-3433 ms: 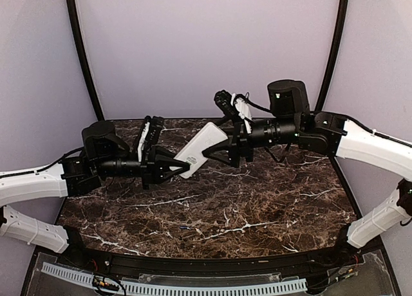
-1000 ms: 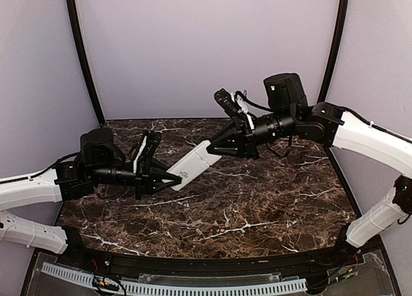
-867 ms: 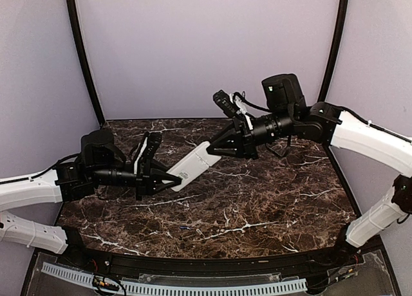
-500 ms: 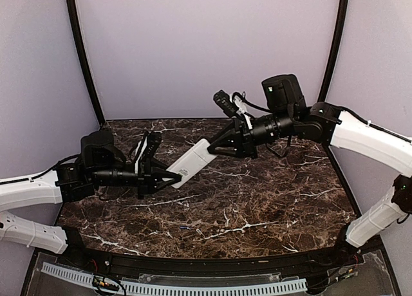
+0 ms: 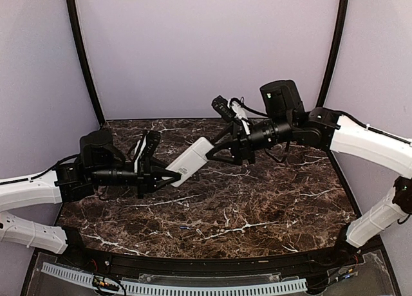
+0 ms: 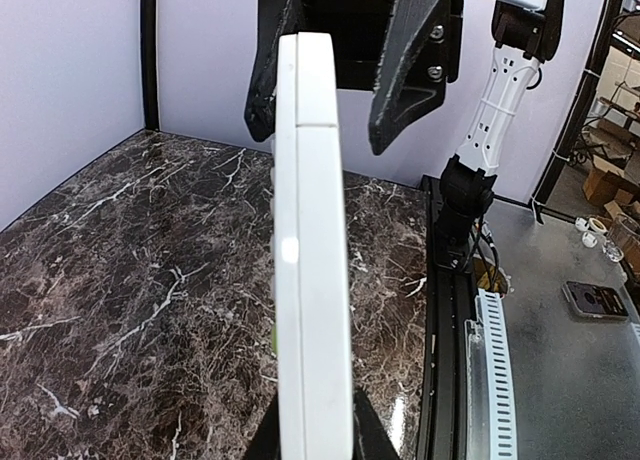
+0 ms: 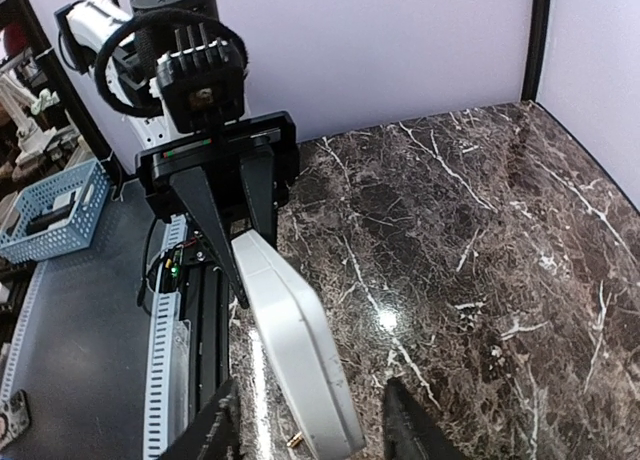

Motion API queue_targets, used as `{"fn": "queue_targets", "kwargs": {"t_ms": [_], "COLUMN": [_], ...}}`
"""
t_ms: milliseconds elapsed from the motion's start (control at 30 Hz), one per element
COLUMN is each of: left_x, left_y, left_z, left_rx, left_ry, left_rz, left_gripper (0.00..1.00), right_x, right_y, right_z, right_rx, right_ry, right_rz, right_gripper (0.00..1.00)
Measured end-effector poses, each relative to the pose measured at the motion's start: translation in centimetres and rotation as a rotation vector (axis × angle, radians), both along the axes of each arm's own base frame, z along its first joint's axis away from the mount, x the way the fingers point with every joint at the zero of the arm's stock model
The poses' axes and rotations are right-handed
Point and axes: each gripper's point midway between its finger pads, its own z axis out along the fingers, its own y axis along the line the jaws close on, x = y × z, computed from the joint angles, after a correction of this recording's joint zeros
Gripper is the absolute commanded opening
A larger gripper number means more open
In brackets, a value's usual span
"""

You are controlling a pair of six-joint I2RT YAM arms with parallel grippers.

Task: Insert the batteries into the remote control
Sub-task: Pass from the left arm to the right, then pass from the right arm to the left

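My left gripper is pinching the wide sides of the remote, so my right gripper will take the remote's upper end (image 5: pixel 203 145) while my left gripper turns to grip the remote's side edges.
The remote control (image 5: pixel 191 157) is a white handset held tilted in the air above the marble table (image 5: pixel 257 206). My left gripper (image 5: pixel 172 174) is shut on its lower left end. In the left wrist view the remote (image 6: pixel 312 250) shows edge-on, clamped between my fingers (image 6: pixel 366 442). My right gripper (image 5: pixel 211 151) is open, its fingers spread on either side of the remote's upper end. In the right wrist view the remote (image 7: pixel 295 340) lies between my wide-apart fingers (image 7: pixel 405 430) with gaps on both sides. Batteries are partly in view on the table.
A small thin battery (image 5: pixel 185 228) lies on the table near the front middle; a small golden piece (image 7: pixel 295 441) of a battery shows on the table under the remote. A black rail and perforated strip (image 5: pixel 193 286) run along the near edge. Purple walls close in the back and sides.
The remote has come down and to the left from its higher position. Within the last second the right gripper's fingers have spread apart around the remote's upper end, while the left keeps hold.
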Motion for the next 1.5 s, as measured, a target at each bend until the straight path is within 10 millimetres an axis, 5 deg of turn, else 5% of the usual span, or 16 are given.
{"fn": "queue_targets", "kwargs": {"t_ms": [333,767,800,933,1000,1300,1500], "left_x": [-0.7,-1.6,-1.6,-1.3,-0.7,1.5,2.9], "left_y": [-0.2,-0.3,-0.3,-0.3,-0.3,1.1,1.7], "left_z": [0.2,0.2,0.2,0.3,0.6,2.1,2.4], "left_rx": [-0.010,-0.016,-0.016,-0.004,0.014,0.081,0.150], "left_ry": [0.006,0.036,0.037,0.004,-0.050,-0.342,-0.492], "left_rz": [-0.040,-0.098,-0.099,-0.092,-0.073,0.064,0.138], "left_gripper": [0.00,0.02,0.06,0.58,0.69,0.98,0.99], "right_x": [0.0,-2.6,-2.7,-2.8,-2.8,-1.2,0.9], "right_y": [1.6,2.5,2.5,2.5,2.5,2.8,3.3], "right_z": [-0.4,-1.7,-1.7,-1.6,-1.6,-1.0,-1.3], "right_rx": [0.032,0.013,0.013,0.013,0.008,-0.002,-0.013], "right_ry": [0.006,0.096,0.097,0.114,0.143,0.303,0.413], "right_rz": [0.042,0.217,0.222,0.221,0.208,0.049,-0.114], "right_gripper": [0.42,0.05,0.04,0.00,0.00,0.00,0.00]}}
